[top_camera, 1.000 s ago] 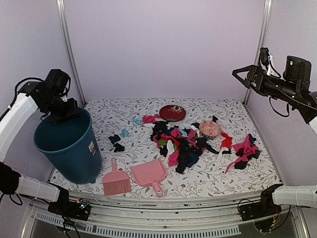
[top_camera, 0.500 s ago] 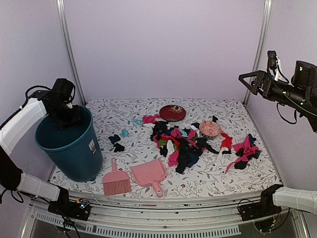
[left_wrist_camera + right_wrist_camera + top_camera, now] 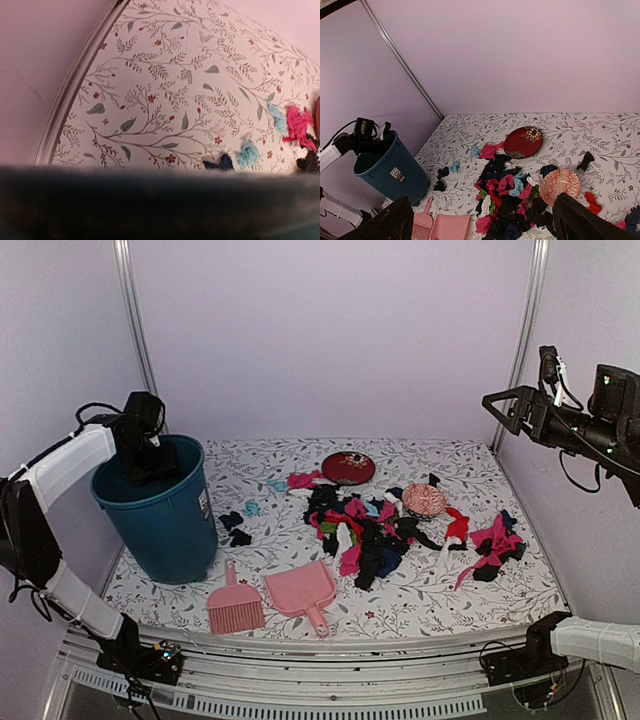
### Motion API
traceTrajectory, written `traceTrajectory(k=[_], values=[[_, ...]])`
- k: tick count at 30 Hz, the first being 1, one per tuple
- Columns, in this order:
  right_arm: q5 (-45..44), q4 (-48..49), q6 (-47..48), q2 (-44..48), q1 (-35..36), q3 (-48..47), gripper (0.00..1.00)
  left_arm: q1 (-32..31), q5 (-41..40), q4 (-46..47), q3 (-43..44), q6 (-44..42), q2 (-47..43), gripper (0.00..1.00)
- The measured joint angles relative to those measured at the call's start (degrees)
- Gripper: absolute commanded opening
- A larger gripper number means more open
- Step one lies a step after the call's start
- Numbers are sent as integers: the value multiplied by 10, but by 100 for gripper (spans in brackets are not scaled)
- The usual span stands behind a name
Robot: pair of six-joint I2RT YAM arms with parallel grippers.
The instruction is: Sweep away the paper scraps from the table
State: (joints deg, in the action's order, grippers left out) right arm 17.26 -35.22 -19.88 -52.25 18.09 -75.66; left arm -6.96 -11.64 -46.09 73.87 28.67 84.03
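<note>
Next, I should shift the blue bin farther back with my left gripper, and only then move that gripper to the base of the pink brush's handle [image 3: 232, 582], above the bristle head, and close it there.
The paper scraps [image 3: 365, 530] lie in a big black, pink and red pile mid-table, with a smaller cluster [image 3: 495, 540] at the right and a few bits [image 3: 235, 525] near the bin. The pile also shows in the right wrist view [image 3: 512, 195]. The left wrist view shows pink [image 3: 297, 125] and light blue [image 3: 247, 154] bits on the table [image 3: 150, 100]. My left gripper [image 3: 148, 455] sits at the rim of the teal bin [image 3: 160, 515]; the dark rim [image 3: 150, 205] hides its fingers. My right gripper [image 3: 497, 405] is open and empty, raised high at the right [image 3: 481, 200].
A dark-red plate [image 3: 348, 467] lies at the back, and a pink patterned dish [image 3: 425, 500] sits beside the pile. A pink dustpan [image 3: 302, 592] and a pink brush [image 3: 235, 605] lie at the front edge. Metal frame posts [image 3: 135, 340] stand at the back corners.
My left arm has carried the teal bin to the right onto the table's left side, now upright. My right gripper has shifted slightly right and stays open.
</note>
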Motion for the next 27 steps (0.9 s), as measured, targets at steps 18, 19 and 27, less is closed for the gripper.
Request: traceTrajectory(k=[18,19,27], values=[[-20,-45,23,-4,0,0,99,38,-25,35,297,-50,261,62],[-21,-47,24,-3,0,0,99,40,-26,35,313,-51,273,62],[-21,-76,27,-7,0,0,99,49,-15,47,449,-61,403,62]])
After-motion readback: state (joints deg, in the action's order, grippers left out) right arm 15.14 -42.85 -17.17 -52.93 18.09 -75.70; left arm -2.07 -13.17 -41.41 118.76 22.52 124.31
